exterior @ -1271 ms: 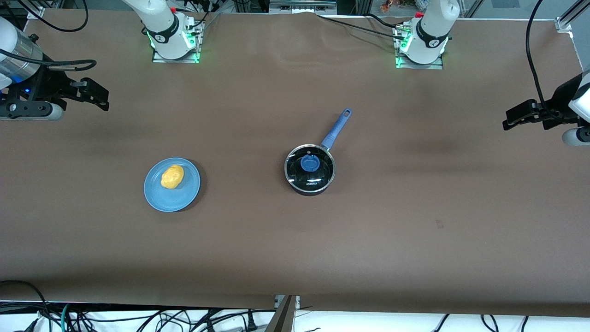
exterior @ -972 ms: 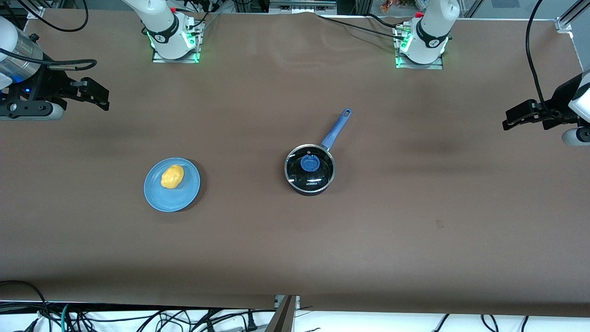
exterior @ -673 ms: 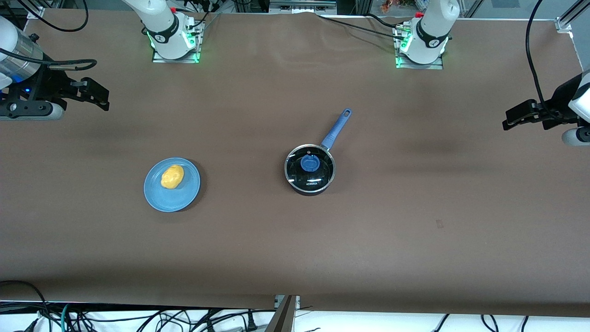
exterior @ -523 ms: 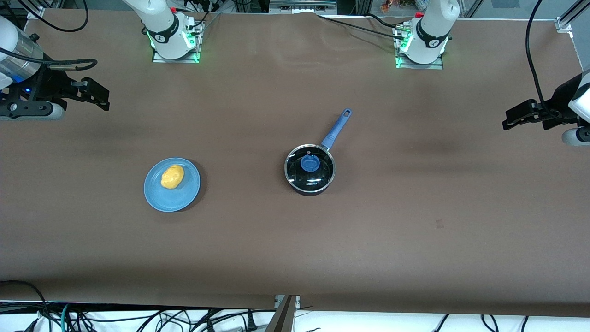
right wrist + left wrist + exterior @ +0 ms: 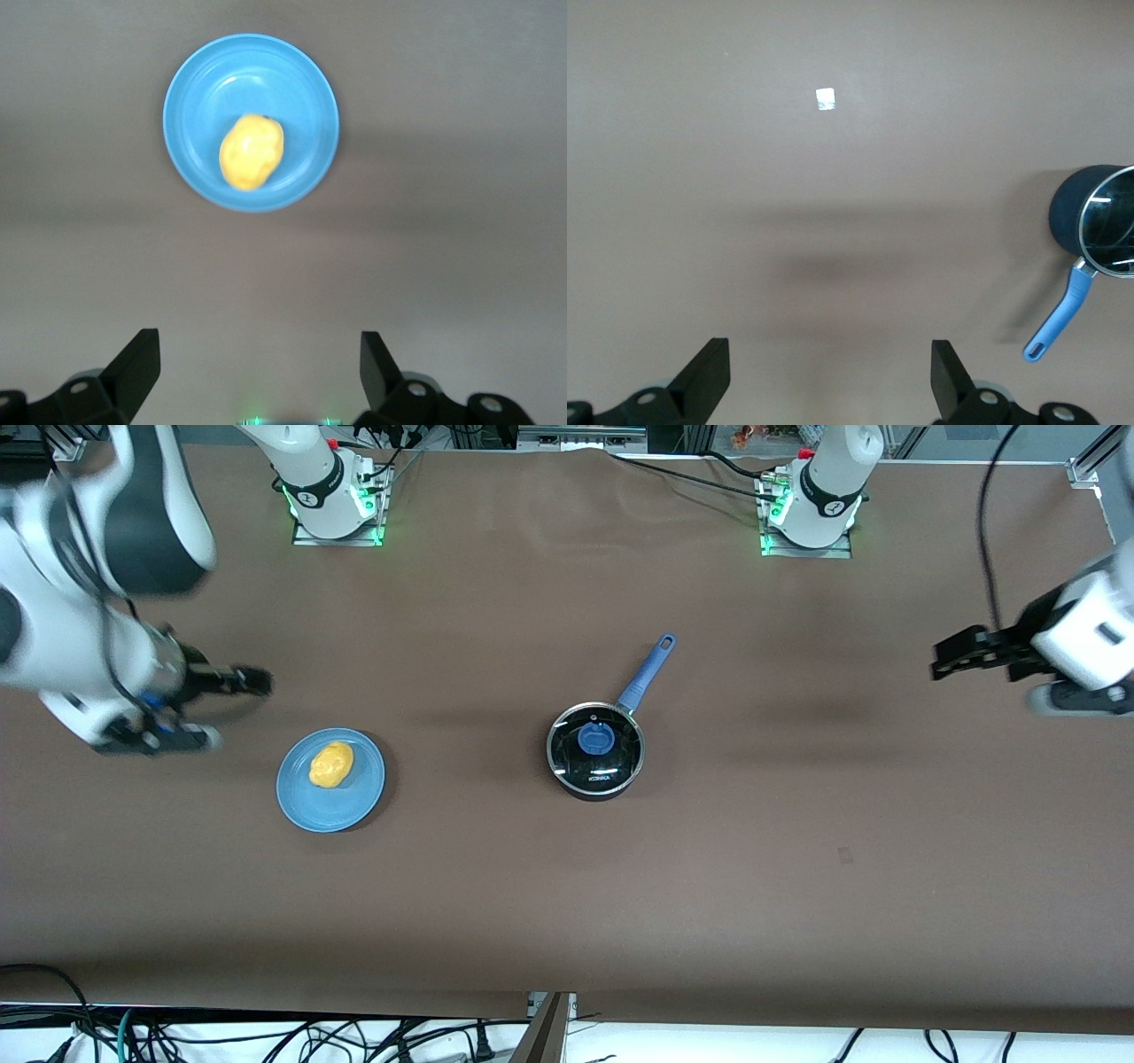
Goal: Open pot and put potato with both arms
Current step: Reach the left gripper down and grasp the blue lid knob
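Observation:
Next, my right gripper should go to the yellow potato on the blue plate and close around the potato's middle [image 5: 331, 765] [image 5: 252, 153].
The black pot [image 5: 592, 790] stands mid-table with its glass lid [image 5: 613, 760] on and blue knob [image 5: 595, 738] up; its blue handle [image 5: 647, 673] points toward the left arm's base. The yellow potato [image 5: 331, 764] lies on a blue plate [image 5: 301, 802] toward the right arm's end. My right gripper [image 5: 255, 682] is open and empty, in the air beside the plate. My left gripper [image 5: 950, 661] is open and empty near the left arm's end. The left wrist view shows the pot [image 5: 1065, 212] and the left gripper [image 5: 828, 354]. The right wrist view shows the potato [image 5: 252, 151], the plate [image 5: 195, 88] and the right gripper [image 5: 257, 343].
The brown table cover [image 5: 567, 886] is bare apart from a small pale mark [image 5: 844, 856], which also shows in the left wrist view [image 5: 825, 99]. Cables hang below the table's front edge. The arm bases stand along the back edge.
Both arms have swung in from the table's ends. The right gripper now hangs close to the plate; the left gripper has shifted a little toward the pot. Pot and potato have not moved.

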`<state>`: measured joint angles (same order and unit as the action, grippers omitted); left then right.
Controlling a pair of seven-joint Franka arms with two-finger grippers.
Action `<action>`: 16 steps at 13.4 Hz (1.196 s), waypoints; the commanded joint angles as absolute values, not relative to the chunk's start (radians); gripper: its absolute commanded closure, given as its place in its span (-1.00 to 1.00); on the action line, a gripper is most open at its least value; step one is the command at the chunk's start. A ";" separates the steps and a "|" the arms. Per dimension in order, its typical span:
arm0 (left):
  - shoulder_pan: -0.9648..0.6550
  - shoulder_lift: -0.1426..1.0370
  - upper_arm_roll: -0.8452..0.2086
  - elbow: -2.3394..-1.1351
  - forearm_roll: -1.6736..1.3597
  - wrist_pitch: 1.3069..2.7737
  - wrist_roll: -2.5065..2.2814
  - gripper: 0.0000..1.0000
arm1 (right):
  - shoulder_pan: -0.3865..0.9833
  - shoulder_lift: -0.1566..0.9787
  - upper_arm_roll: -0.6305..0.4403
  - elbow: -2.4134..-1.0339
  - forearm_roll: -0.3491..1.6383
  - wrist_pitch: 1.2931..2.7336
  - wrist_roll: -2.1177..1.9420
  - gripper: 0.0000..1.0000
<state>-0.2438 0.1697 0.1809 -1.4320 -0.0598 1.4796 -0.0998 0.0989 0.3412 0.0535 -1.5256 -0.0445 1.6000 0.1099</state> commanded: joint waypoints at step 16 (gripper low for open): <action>-0.696 0.580 0.132 -1.401 -0.189 2.032 -0.817 -1.00 | 0.158 -0.055 -0.110 -1.623 0.023 1.448 -0.052 -1.00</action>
<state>-0.6849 0.5291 0.1446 -1.4317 -0.1684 2.0008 -0.7934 0.1588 -0.0079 -0.0852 -1.5396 0.0027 1.4250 -0.0005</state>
